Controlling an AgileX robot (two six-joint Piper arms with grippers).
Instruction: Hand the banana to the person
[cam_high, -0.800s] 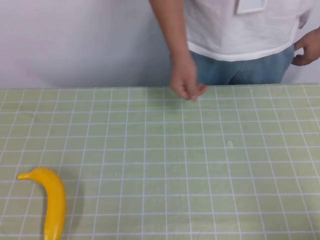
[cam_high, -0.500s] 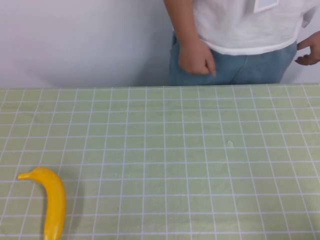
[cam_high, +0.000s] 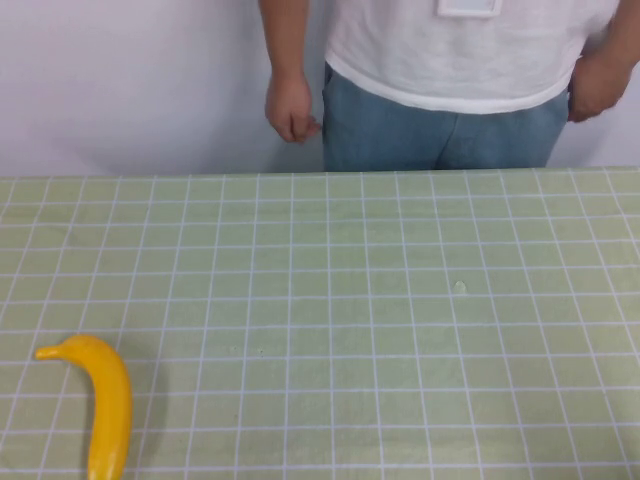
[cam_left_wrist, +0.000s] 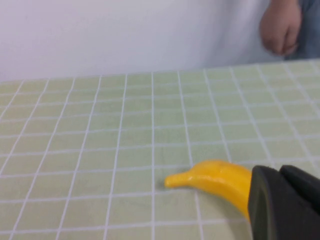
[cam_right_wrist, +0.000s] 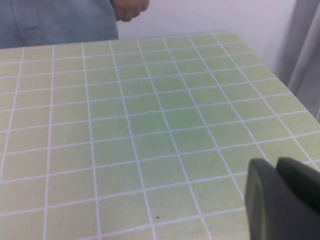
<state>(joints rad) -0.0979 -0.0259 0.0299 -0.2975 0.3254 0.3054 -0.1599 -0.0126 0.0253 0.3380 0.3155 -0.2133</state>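
Next, my left gripper needs to go to the middle of the banana's body (cam_high: 112, 411), away from the stem, and close there.
The banana (cam_high: 108, 402) lies on the green gridded table (cam_high: 380, 300) at the near left, stem pointing left. It also shows in the left wrist view (cam_left_wrist: 215, 178). The person (cam_high: 450, 70), in a white T-shirt and jeans, stands behind the far edge, one hand (cam_high: 290, 106) hanging at the side. My left gripper (cam_left_wrist: 277, 174) is shut and empty, well above the table and partly hiding the banana in its wrist view. My right gripper (cam_right_wrist: 274, 166) is shut and empty over bare table at the right. Neither gripper shows in the high view.
A white wall stands behind the table. The table's right edge (cam_right_wrist: 280, 75) and a grey curtain (cam_right_wrist: 307, 60) show in the right wrist view. The person's other hand (cam_high: 598, 85) rests at the hip.
The person's hand has pulled back from the table's far edge and now hangs at the side, farther left. The banana has not moved.
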